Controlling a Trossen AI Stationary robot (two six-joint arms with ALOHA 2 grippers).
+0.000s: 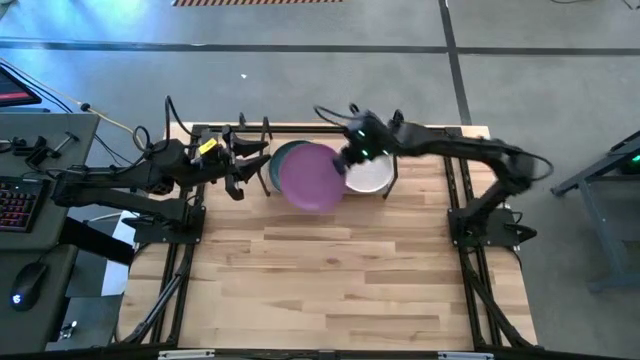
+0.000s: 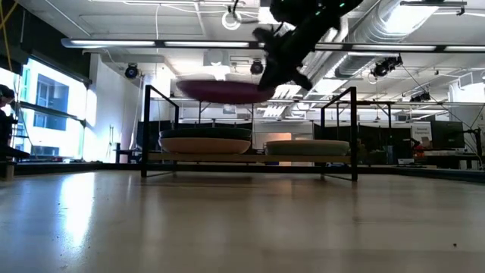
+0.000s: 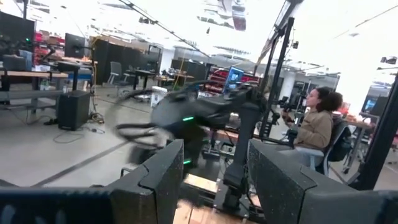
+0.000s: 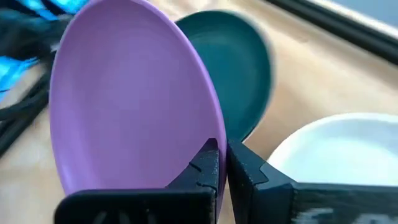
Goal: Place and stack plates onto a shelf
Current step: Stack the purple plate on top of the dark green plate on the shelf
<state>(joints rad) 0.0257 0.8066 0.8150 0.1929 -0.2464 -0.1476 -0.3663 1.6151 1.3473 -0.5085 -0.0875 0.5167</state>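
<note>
The robot's right gripper needs to release the purple plate, which hangs over the shelf now, on top of the dark teal plate [image 1: 297, 168] [image 4: 219, 76], next to the white plate.
My right gripper [image 1: 347, 163] is shut on the purple plate [image 1: 315, 178], which hangs in the air over the shelf's left stack. The dark teal plate [image 4: 244, 74] lies on top of that stack [image 2: 204, 141]. The white plate [image 1: 372, 176] lies alone on the shelf's right side [image 2: 307, 148]. The left stack and the white plate rest flat on the shelf [image 2: 250, 158], at the table's far edge. My left gripper [image 1: 252, 165] is open beside the shelf's left end, pointing toward it and touching nothing. A pale orange plate lies under the teal one in the left stack. My right gripper pinches the purple plate's rim [image 4: 210, 138] on its right side, one finger [image 4: 205, 167] over the inner face and the other under the rim. The fingers come slanting down from the table's right. The plate [image 2: 223, 91] is lifted clear, nearly level above the teal plate.
The shelf's black rod frame [image 2: 355, 129] stands up around the left stack and the white plate. The wooden table [image 1: 330, 280] stretches toward the near edge in front of the shelf. A person sits at a desk [image 3: 314, 127] in the room beyond the table.
</note>
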